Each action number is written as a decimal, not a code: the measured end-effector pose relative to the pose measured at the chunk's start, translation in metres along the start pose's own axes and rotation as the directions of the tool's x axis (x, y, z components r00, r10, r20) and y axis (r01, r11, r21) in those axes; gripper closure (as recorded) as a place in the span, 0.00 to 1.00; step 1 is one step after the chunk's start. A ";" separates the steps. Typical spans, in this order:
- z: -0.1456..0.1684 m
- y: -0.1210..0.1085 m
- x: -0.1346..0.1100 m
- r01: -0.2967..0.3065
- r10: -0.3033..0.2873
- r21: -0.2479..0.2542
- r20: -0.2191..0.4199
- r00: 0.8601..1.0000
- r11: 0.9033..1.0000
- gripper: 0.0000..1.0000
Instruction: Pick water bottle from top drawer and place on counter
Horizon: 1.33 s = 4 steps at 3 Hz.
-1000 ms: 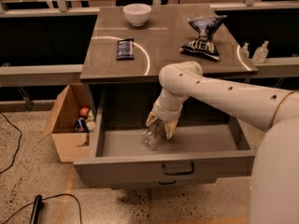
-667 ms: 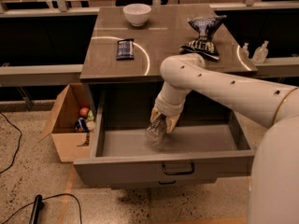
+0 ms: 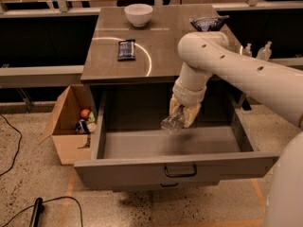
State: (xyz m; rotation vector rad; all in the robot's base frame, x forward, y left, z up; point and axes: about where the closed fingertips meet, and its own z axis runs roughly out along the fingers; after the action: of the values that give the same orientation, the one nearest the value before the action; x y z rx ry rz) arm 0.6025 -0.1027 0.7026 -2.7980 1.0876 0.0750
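Observation:
Next, I let go of the water bottle on the counter (image 3: pixel 161 56) beside the dark snack bar, toward the chip bag.
The top drawer (image 3: pixel 175 165) stands pulled open below the counter (image 3: pixel 156 51); its floor is bare. My gripper (image 3: pixel 183 113) hangs over the middle of the drawer, just in front of the counter's front edge. It is shut on the water bottle (image 3: pixel 172 122), a clear crinkled bottle that points down and to the left, held above the drawer floor. The bottle's cap end is hidden by my fingers (image 3: pixel 191 115).
On the counter are a white bowl (image 3: pixel 138 14), a dark snack bar (image 3: pixel 126 49) and a chip bag (image 3: pixel 207 22), partly hidden by my arm. A cardboard box (image 3: pixel 71 122) with small items stands left of the drawer. Pump-top bottles (image 3: pixel 264 51) stand at the right.
My gripper has lifted the water bottle up from the drawer floor and moved it to the right. The arm has swung higher over the counter.

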 end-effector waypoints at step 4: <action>-0.162 0.017 0.017 -0.180 0.165 0.217 0.085 0.983 0.959 1.00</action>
State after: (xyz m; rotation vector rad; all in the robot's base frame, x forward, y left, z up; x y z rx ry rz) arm 0.6029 -0.1505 0.8595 -2.4806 1.2385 0.0590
